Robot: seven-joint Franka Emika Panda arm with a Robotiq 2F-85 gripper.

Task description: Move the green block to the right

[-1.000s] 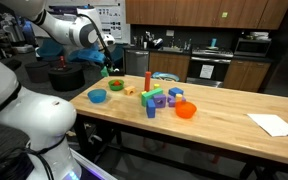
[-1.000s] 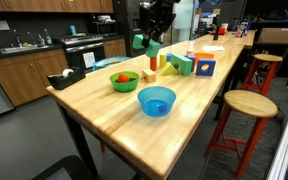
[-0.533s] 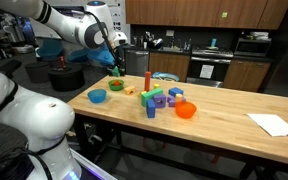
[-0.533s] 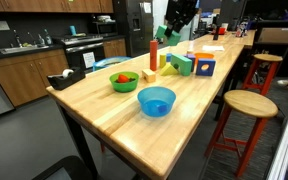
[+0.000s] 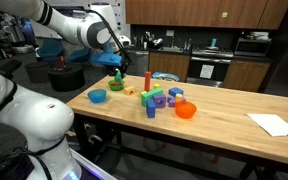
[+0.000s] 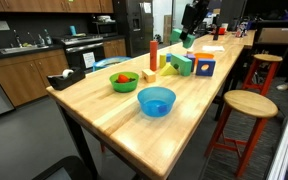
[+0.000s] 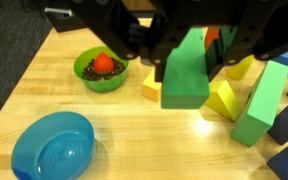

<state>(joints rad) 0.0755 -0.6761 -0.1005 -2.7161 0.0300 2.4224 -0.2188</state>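
Observation:
The teal-green block, now held above the table near the yellow blocks, will go down from my gripper on the bare wood (image 5: 121, 107) near the table's front edge, next to the blue bowl.
My gripper (image 7: 189, 62) is shut on the green block (image 7: 184, 78) and holds it in the air above the wooden table (image 7: 114, 130). In the wrist view the block hangs between the two dark fingers (image 7: 160, 62), above the yellow pieces (image 7: 224, 100) of the toy cluster. In exterior view 1 the gripper (image 5: 118, 62) (image 6: 187, 24) carries the block (image 5: 117, 73) (image 6: 179, 38) above the left end of the table, by the green bowl. The block's upper part is hidden by the gripper.
A blue bowl (image 7: 52, 148) (image 6: 156, 100) and a green bowl (image 7: 102, 70) (image 6: 124, 81) holding something red stand on the table. A lime-green, purple and yellow block cluster (image 5: 157, 98), an orange bowl (image 5: 186, 110) and a white paper (image 5: 274, 124) lie further along. Stools (image 6: 248, 104) stand beside the table.
My gripper has carried the green block rightwards in both exterior views. The bowls and other blocks have not moved.

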